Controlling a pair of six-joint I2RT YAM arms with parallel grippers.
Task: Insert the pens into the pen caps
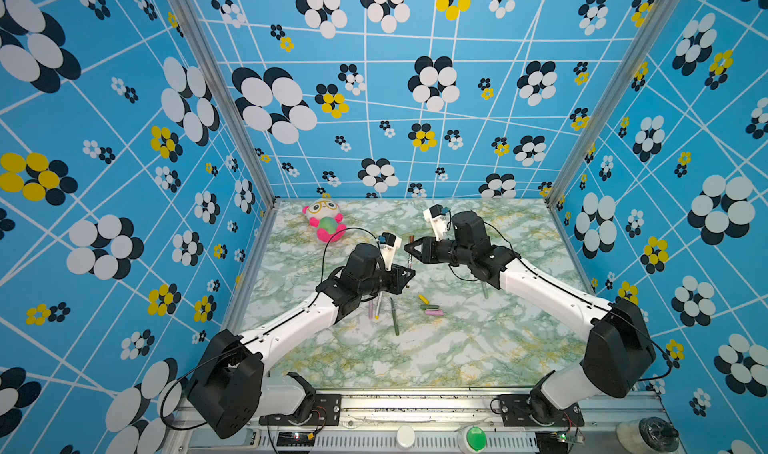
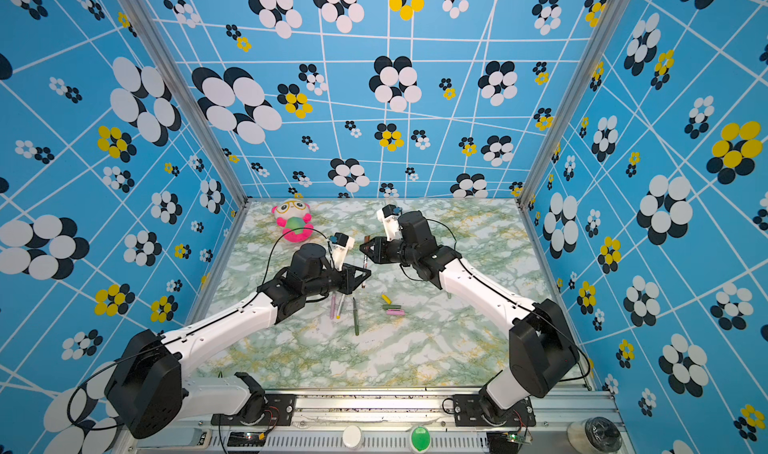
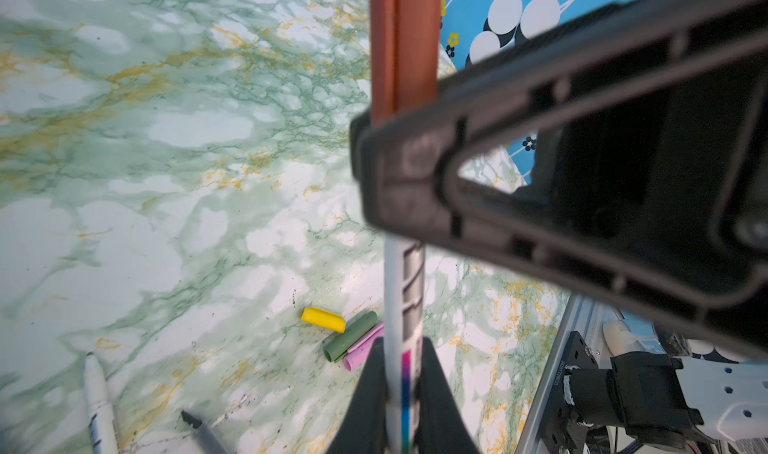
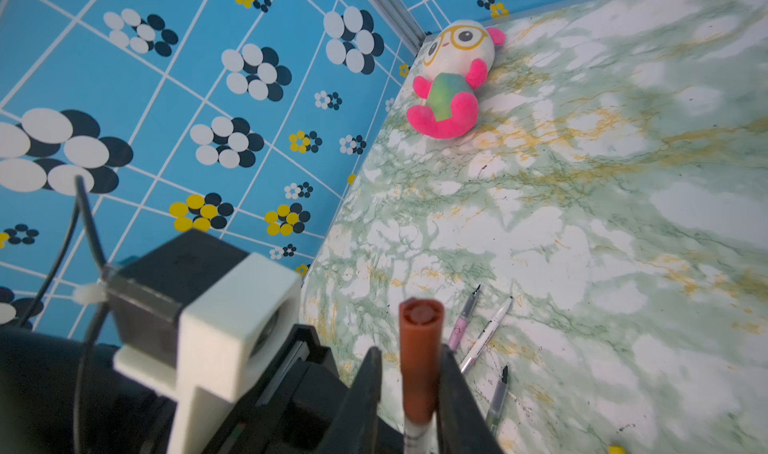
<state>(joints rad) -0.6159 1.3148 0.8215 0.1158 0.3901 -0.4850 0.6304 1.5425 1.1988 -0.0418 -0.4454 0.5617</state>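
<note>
The fingers of my right gripper are at the brown pen cap's lower rim, by the white pen, so I should open them and take the cap nearer its top (image 4: 421, 316).
My left gripper (image 1: 409, 274) (image 3: 403, 348) is shut on a white pen (image 3: 392, 306) that stands upright above the table. The brown pen cap (image 4: 420, 356) (image 3: 409, 44) sits on the pen's upper end. My right gripper (image 1: 409, 248) (image 4: 410, 350) straddles this cap with its jaws open, and a gap shows on one side. Lying on the marble are a pink pen (image 1: 369, 310), a white pen (image 1: 378, 306) and a dark green pen (image 1: 394, 317). To their right lie a yellow cap (image 1: 423, 298), a dark green cap (image 1: 430, 307) and a pink cap (image 1: 433, 312).
A plush toy (image 1: 325, 221) lies at the back left of the marble table (image 1: 457, 348). A pale grey-green stick (image 1: 484, 290) pokes out from under the right forearm. Patterned blue walls close the table in on three sides.
</note>
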